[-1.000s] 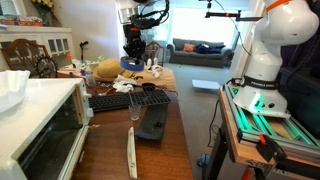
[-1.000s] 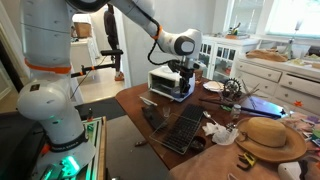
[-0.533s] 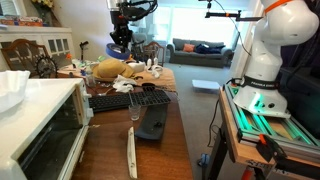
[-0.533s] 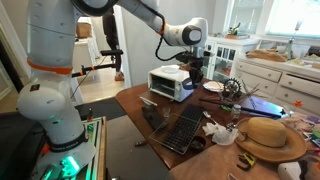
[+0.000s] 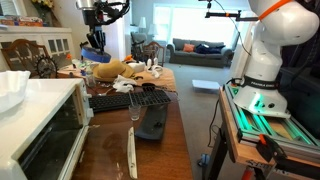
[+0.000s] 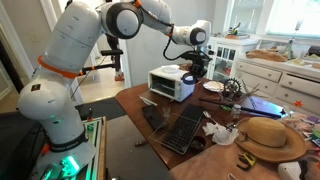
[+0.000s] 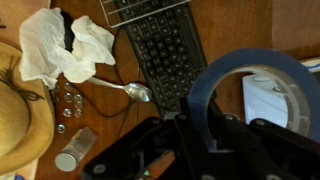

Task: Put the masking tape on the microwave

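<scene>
The robot's gripper should release the masking tape on the microwave's far end (image 5: 58,79), just beyond the white dish.
My gripper (image 7: 195,135) is shut on the masking tape (image 7: 250,60), a wide blue ring pinched by its rim and held with its open face toward the camera in the wrist view. A white surface shows through its open centre. In both exterior views the gripper (image 5: 95,38) (image 6: 200,66) hangs high above the far part of the wooden table. The microwave (image 5: 45,125) has a white top and a dark door; in an exterior view the gripper is above and just beside its far end (image 6: 170,82). The tape shows as a blue ring under the gripper in both exterior views.
A white bowl-like dish (image 5: 10,88) lies on the microwave top. On the table are a black keyboard (image 5: 110,101) (image 7: 165,50), a straw hat (image 5: 108,70), a white cloth (image 7: 65,45), a spoon (image 7: 135,92) and a dark grey flat block (image 5: 152,125).
The gripper has carried the tape up and sideways from above the table's far end toward the microwave. Nothing else on the table has moved.
</scene>
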Tool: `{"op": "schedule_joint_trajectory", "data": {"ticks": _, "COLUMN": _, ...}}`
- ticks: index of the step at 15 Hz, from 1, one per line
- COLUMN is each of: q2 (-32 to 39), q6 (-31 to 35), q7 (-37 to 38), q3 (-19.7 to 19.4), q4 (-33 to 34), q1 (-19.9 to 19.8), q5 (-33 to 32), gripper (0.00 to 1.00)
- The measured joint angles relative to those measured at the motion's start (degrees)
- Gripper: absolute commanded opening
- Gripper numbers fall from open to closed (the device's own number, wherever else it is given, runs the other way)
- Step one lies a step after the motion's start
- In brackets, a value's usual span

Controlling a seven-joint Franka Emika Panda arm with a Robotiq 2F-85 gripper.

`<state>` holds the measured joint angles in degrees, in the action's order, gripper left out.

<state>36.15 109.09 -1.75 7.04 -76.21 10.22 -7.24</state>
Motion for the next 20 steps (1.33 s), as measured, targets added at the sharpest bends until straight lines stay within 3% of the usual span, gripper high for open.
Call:
{"op": "schedule_joint_trajectory", "data": {"ticks": 8, "q2": 13.98, "q6": -15.47, "q7": -16.68, "q3": 3.97, "q4": 21.58, "q1": 6.54, "q5": -0.45, "gripper": 0.05}}
{"op": "schedule_joint_trajectory", "data": {"ticks": 14, "q2": 21.19, "q6": -30.51, "q7": -30.79, "q3": 3.69, "q4": 36.84, "q1": 11.51, "q5": -4.74, "gripper": 0.05}}
{"op": "schedule_joint_trajectory", "data": {"ticks": 15, "q2": 22.18, "q6": -31.42, "q7": -33.20, "q3": 3.37, "q4": 38.90, "q1": 12.38, "q5": -6.15, "gripper": 0.21}}
{"op": "schedule_joint_trajectory", "data": {"ticks": 17, "q2": 22.48, "q6": -31.47, "q7": -33.30, "q3": 3.25, "q4": 39.39, "q1": 12.80, "q5": -6.32, "gripper": 0.21}}
{"op": "schedule_joint_trajectory", "data": {"ticks": 18, "q2": 22.48, "q6": -31.47, "q7": -33.29, "q3": 3.25, "q4": 39.39, "q1": 12.75, "q5": -6.32, "gripper": 0.05}}
{"op": "schedule_joint_trajectory", "data": {"ticks": 20, "q2": 22.48, "q6": -31.47, "q7": -33.29, "q3": 3.22, "q4": 39.39, "q1": 12.53, "q5": -6.32, "gripper": 0.05}}
